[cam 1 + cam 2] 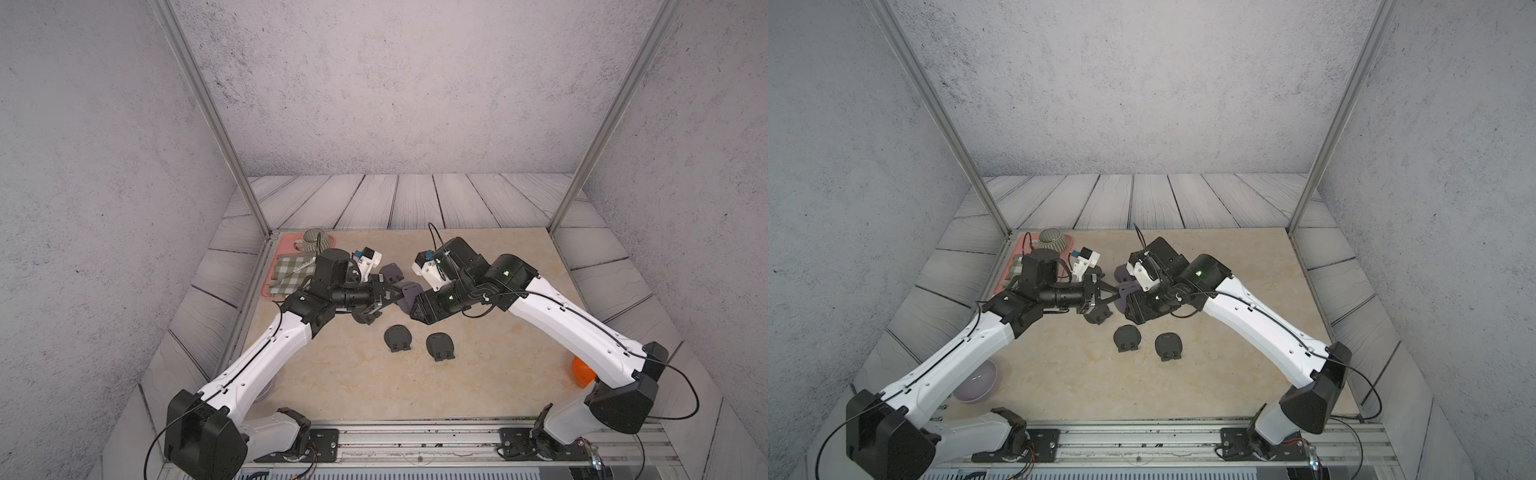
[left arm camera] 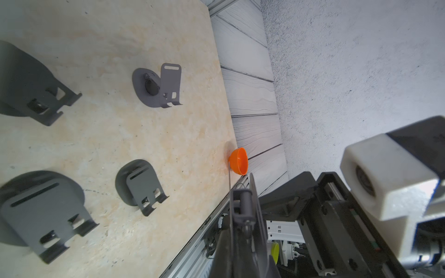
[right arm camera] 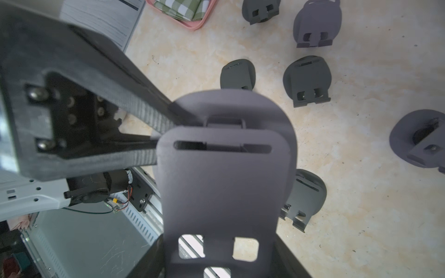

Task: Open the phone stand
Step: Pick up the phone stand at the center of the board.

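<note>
The robot's right gripper holds the front plate by its cut-outs, so it should take the front plate's slotted end (image 3: 223, 144) and pull the front plate away from the base.
A dark grey phone stand (image 1: 409, 291) (image 1: 1128, 288) is held above the table's middle between both arms. In the right wrist view the phone stand (image 3: 224, 183) fills the centre, its slotted front plate lying in front of its round base. My right gripper (image 3: 221, 264) is shut on the plate's two side edges near the cut-outs. My left gripper (image 1: 398, 291) (image 1: 1118, 291) comes in from the side, shut, its tips tucked between the front plate and the round base. In the left wrist view the stand (image 2: 244, 199) shows edge-on between the left gripper (image 2: 240, 231) tips.
Several more stands lie on the table: two folded (image 1: 398, 337) (image 1: 440, 345) near the front, one (image 1: 365, 316) under the left arm, an opened one (image 1: 390, 272) behind. A pink tray (image 1: 270, 286) with cloth and mug sits far left. An orange bowl (image 1: 582, 370) and a purple bowl (image 1: 978, 380) sit near the arm bases.
</note>
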